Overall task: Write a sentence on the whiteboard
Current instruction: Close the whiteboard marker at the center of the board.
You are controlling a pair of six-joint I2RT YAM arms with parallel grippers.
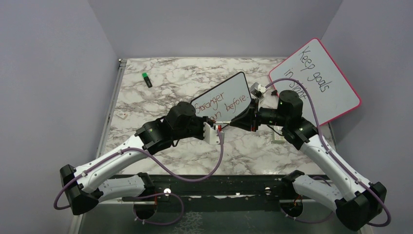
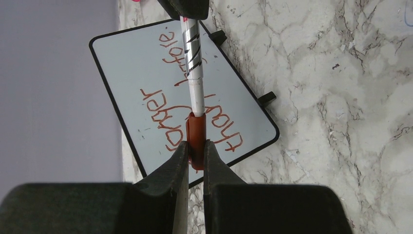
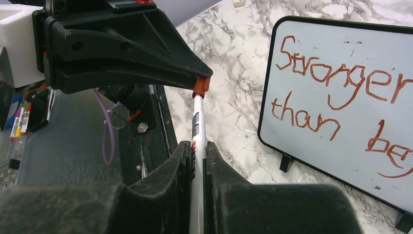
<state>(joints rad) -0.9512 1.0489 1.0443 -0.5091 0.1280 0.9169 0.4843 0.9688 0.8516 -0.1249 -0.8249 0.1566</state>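
Note:
The white marker, now held between both grippers, will be let go by my right gripper on the marble (image 1: 233,146) just in front of the small black-framed whiteboard.
The small black-framed whiteboard (image 1: 223,98) stands on its feet mid-table and carries the reddish-brown sentence (image 3: 336,80) "Stronger than before" in two lines. It also shows in the left wrist view (image 2: 141,73). In front of it both grippers hold one white marker (image 3: 197,124) between them. My right gripper (image 3: 196,148) is shut on the marker's barrel. My left gripper (image 2: 196,148) is shut on the marker's red-brown cap (image 2: 196,134), which sits on the marker's end. The two grippers meet tip to tip in the top view (image 1: 221,127).
A larger pink-framed board (image 1: 316,80) with black handwriting leans at the back right. A green-capped marker (image 1: 146,79) lies at the back left of the marble table (image 1: 160,97). A small white block (image 1: 258,89) sits to the right of the whiteboard.

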